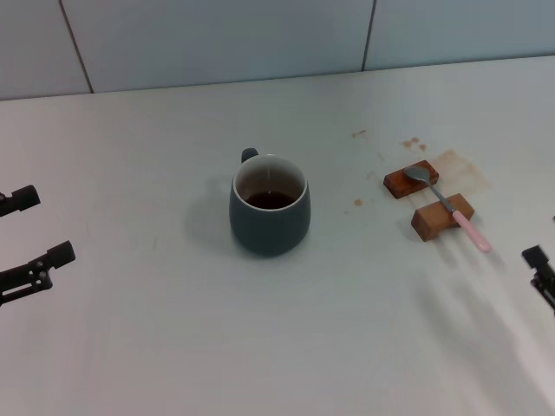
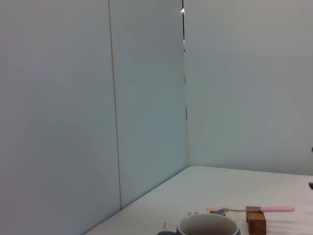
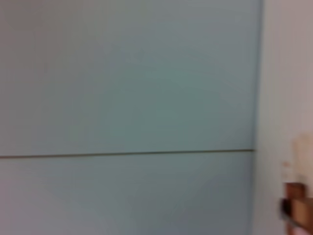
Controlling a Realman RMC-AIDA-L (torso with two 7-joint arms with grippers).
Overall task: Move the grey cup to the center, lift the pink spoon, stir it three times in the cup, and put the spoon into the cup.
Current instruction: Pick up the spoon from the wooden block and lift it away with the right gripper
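Note:
The pink spoon's handle (image 1: 473,233) sticks out past the near wooden block, and my right gripper needs to go there next and close on it.
The grey cup (image 1: 269,208) stands upright near the table's middle, with brown liquid inside and its small handle pointing to the back. Its rim also shows in the left wrist view (image 2: 208,226). The pink spoon (image 1: 447,206) lies across two brown wooden blocks to the right of the cup, with its metal bowl on the far block and its pink handle toward the front right. It also shows in the left wrist view (image 2: 259,209). My left gripper (image 1: 39,228) is open and empty at the left edge, well away from the cup. My right gripper (image 1: 539,264) shows only partly at the right edge, just in front of the spoon's handle.
The far wooden block (image 1: 410,179) and the near wooden block (image 1: 442,217) carry the spoon. Small brown stains (image 1: 412,143) mark the table behind them. A pale tiled wall (image 1: 260,35) closes off the back of the table.

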